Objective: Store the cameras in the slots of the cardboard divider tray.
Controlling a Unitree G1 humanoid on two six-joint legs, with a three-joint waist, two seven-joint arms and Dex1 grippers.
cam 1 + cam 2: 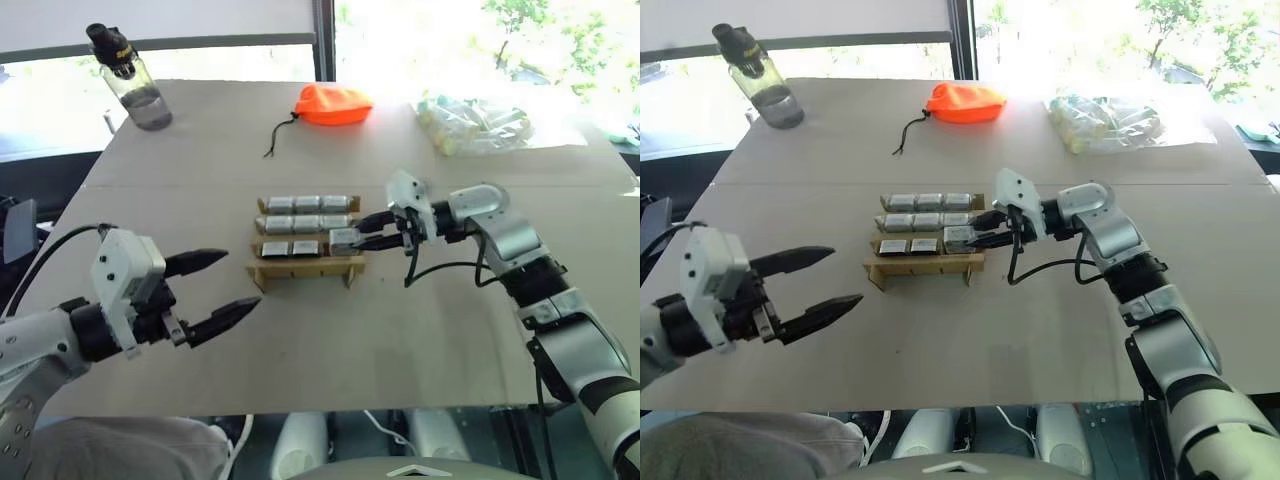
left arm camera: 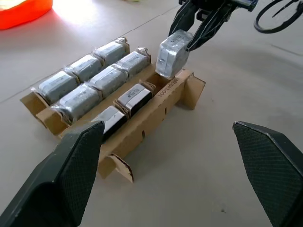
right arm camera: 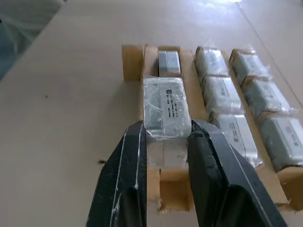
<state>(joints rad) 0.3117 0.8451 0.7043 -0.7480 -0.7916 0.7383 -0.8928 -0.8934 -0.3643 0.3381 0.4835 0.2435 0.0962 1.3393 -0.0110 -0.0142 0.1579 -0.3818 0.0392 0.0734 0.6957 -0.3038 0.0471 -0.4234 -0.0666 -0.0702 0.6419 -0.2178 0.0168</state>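
Note:
Next, my right gripper sets the camera, now tilted just above the tray, down in the near row's bare slot (image 1: 335,246) (image 3: 169,142), beside the other cameras that are lying there.
The cardboard divider tray (image 1: 305,268) sits mid-table. Plastic-wrapped silver-grey cameras (image 1: 307,203) fill its far and middle rows, and two more lie in the near row (image 1: 290,248). My right gripper (image 1: 358,236) reaches in from the right, shut on another camera (image 1: 343,240) held tilted just above the near row's right end, where a slot (image 3: 173,189) stands bare. The same camera (image 2: 171,56) hangs over the tray corner in the left wrist view, and both black fingers (image 3: 128,161) press its sides. My left gripper (image 1: 242,280) is open and holds nothing, left of the tray and nearer me.
An orange drawstring pouch (image 1: 333,104) lies at the back centre, a clear bag of pale tubes (image 1: 475,122) at the back right, and a water bottle (image 1: 135,80) at the back left. A black cable (image 1: 440,270) loops under my right wrist.

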